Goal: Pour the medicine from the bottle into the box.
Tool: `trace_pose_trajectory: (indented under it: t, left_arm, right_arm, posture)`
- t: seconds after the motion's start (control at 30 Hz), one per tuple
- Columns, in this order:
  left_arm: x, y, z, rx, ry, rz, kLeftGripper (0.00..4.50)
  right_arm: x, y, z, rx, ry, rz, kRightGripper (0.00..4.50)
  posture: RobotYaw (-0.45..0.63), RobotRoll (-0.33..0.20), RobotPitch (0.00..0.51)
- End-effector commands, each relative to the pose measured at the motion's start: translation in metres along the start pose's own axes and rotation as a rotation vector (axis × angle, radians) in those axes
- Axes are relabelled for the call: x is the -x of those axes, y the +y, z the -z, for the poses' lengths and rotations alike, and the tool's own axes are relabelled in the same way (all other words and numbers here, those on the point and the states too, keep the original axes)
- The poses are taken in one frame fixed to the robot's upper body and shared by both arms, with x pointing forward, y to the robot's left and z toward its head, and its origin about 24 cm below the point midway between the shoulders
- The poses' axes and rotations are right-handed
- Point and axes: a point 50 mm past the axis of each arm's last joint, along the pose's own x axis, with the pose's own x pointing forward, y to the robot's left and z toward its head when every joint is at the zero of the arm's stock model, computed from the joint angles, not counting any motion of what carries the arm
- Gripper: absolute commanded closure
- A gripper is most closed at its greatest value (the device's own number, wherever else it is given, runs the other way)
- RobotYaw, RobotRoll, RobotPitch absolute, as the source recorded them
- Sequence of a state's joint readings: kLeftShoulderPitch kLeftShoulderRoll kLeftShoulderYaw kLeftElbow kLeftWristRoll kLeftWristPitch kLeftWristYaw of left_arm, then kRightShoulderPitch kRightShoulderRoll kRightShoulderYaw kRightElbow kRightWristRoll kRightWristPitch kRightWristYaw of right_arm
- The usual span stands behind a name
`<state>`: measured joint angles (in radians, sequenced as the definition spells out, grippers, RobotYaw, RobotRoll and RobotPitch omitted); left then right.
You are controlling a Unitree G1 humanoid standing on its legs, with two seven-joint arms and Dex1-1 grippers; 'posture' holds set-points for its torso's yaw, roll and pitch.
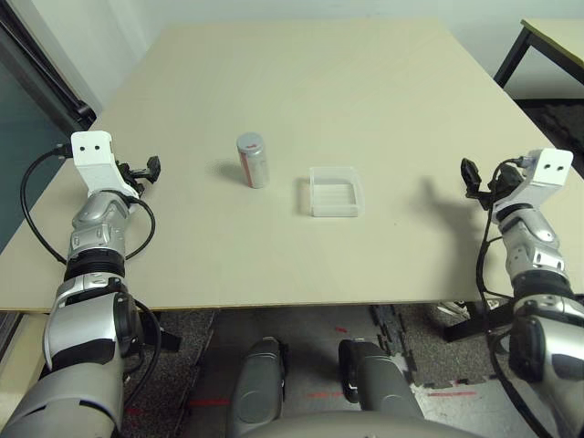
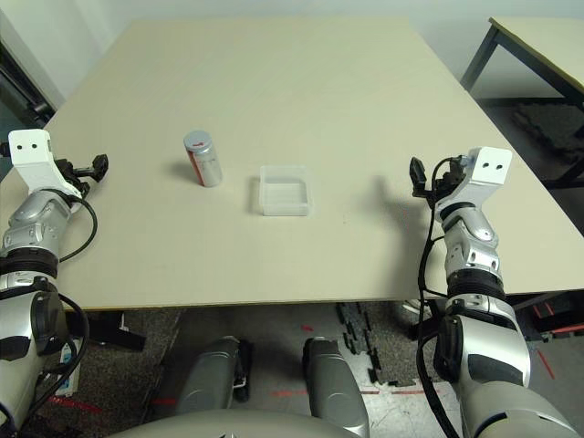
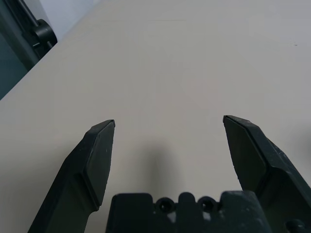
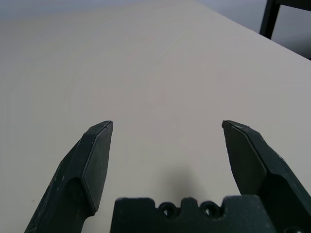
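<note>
The left gripper needs to close around the bottle at the middle of its body [image 1: 255,171], below the grey cap, leaving the cap free.
The bottle [image 1: 253,161] stands upright on the beige table [image 1: 301,82], silvery-grey with a red-and-white label and a round grey cap on top. Just to its right lies the box [image 1: 335,192], a shallow clear plastic tray. The medicine is hidden. My left gripper [image 1: 150,168] hovers near the table's left edge, well left of the bottle; its wrist view shows the gripper [image 3: 169,127] open over bare table. My right gripper [image 1: 470,173] is far right of the box, and its wrist view shows that gripper [image 4: 167,127] open with nothing between the fingers [image 4: 95,155].
A second table with black legs [image 1: 516,50] stands at the back right. Dark equipment [image 1: 46,73] runs along the table's left side. Black cables loop from both wrists. Bare tabletop lies between each gripper and the two objects.
</note>
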<state>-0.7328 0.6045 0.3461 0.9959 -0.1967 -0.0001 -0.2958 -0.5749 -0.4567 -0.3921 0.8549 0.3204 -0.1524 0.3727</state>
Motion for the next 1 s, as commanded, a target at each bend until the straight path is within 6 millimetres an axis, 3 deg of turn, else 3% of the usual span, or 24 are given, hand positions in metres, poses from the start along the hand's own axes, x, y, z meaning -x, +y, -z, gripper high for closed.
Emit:
trace_pose_trajectory:
  t: [0.03,0.13,0.3,0.47,0.77,0.87,1.0]
  left_arm:
    - [-0.003,-0.004,0.001,0.007,0.005,0.003,0.03]
    - [-0.005,-0.010,0.004,0.010,0.025,0.019,0.03]
    - [-0.008,-0.018,-0.009,-0.032,-0.007,0.123,0.03]
    - [0.002,-0.015,-0.023,-0.051,-0.071,0.254,0.03]
    - [0.068,-0.044,-0.021,-0.105,-0.002,0.611,0.03]
    - [0.076,-0.055,-0.020,-0.090,0.016,0.665,0.03]
    - [0.067,-0.070,-0.017,-0.074,0.025,0.689,0.03]
  right_arm:
    - [0.002,-0.006,-0.003,-0.009,-0.012,0.021,0.00]
    - [0.001,-0.011,-0.008,0.012,-0.019,0.029,0.00]
    - [-0.006,-0.011,-0.033,0.061,-0.041,-0.049,0.00]
    - [-0.007,-0.010,-0.047,0.109,-0.008,-0.160,0.00]
    - [0.007,0.030,-0.062,0.194,0.158,-0.544,0.00]
    - [0.012,0.046,-0.063,0.175,0.201,-0.625,0.00]
    - [0.024,0.069,-0.059,0.192,0.268,-0.743,0.00]
  posture:
    - [0.04,0.000,0.124]
    - [0.03,0.000,0.117]
    - [0.03,0.000,0.109]
    - [0.07,0.000,0.089]
    - [0.12,0.000,0.094]
    - [0.12,0.000,0.096]
    - [0.09,0.000,0.095]
